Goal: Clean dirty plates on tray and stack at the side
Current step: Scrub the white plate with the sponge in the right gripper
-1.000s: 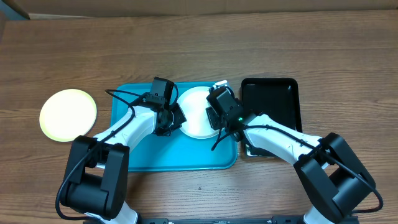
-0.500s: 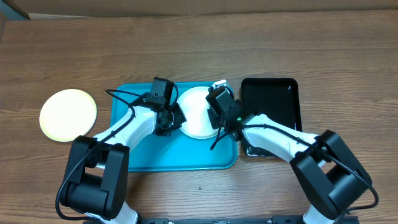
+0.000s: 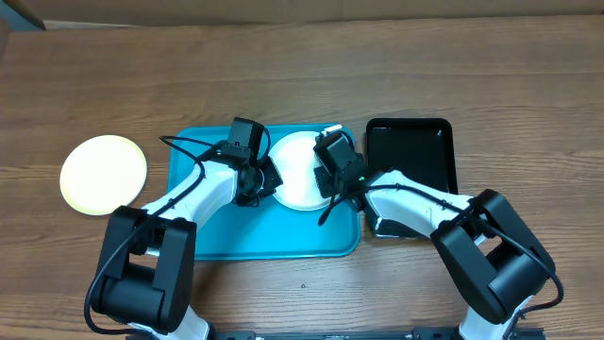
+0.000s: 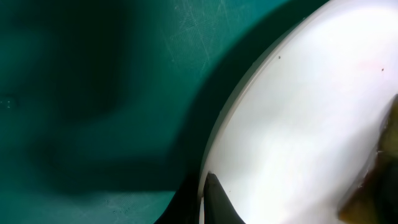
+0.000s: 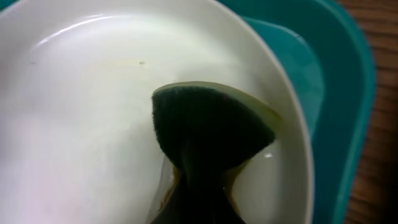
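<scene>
My right gripper needs to let go of the dark sponge in the middle of the glossy black tray [image 3: 410,172] next to the turquoise tray.
One white dirty plate [image 3: 294,166] lies in the upper right part of the turquoise tray [image 3: 217,236]. My left gripper [image 3: 267,178] is shut on that plate's left rim; in the left wrist view a dark finger [image 4: 219,202] lies over the rim of the plate [image 4: 311,112]. My right gripper [image 3: 327,179] is over the plate's right side, shut on a dark sponge [image 5: 205,121] that presses on the plate [image 5: 81,124]. A thin edge of the sponge's yellow underside [image 5: 169,186] shows. A pale yellow-green plate [image 3: 104,175] lies on the table left of the tray.
A glossy black tray [image 3: 415,142] stands just right of the turquoise tray, partly under my right arm. The turquoise rim [image 5: 348,93] and the wooden table [image 5: 385,155] run close along the plate's right edge.
The right gripper has closed on the sponge over the plate, and its arm has shifted slightly left. The left arm and the plates have not moved.
</scene>
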Tool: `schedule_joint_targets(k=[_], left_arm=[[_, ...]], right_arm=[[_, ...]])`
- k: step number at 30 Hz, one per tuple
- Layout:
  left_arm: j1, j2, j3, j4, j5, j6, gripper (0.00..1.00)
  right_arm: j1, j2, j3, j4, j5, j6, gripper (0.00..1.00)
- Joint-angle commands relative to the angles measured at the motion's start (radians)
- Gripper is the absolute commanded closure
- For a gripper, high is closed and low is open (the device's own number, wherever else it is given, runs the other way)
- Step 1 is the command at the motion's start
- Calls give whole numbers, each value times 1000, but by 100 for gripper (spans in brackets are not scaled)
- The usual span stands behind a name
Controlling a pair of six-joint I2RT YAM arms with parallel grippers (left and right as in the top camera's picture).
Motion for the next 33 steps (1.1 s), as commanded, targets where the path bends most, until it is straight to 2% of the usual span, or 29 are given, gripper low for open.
schedule_joint_targets(k=[1,8,11,18,20,25,33], left_arm=[[-14,74,-65,-18,-43,-13,96],[-14,74,-65,-21,-42,-9,96],[-13,74,-65,-23,-43,-5,96],[-13,74,-65,-22,-44,-3,96],[-13,74,-65,-21,-44,-3,96],[-14,74,-65,-18,-42,-3,96],[-14,74,-65,-18,-42,-6,96]], right_arm=[[16,41,-6,-10,-216,93,96],[8,31,11,90,-329,135,96],[-21,-4,55,87,-407,135,96],[-107,-99,89,52,-417,132,96],[-124,-98,87,15,-396,127,96],[-131,-92,56,-82,-197,127,96],[-120,-63,-49,-40,-190,136,96]])
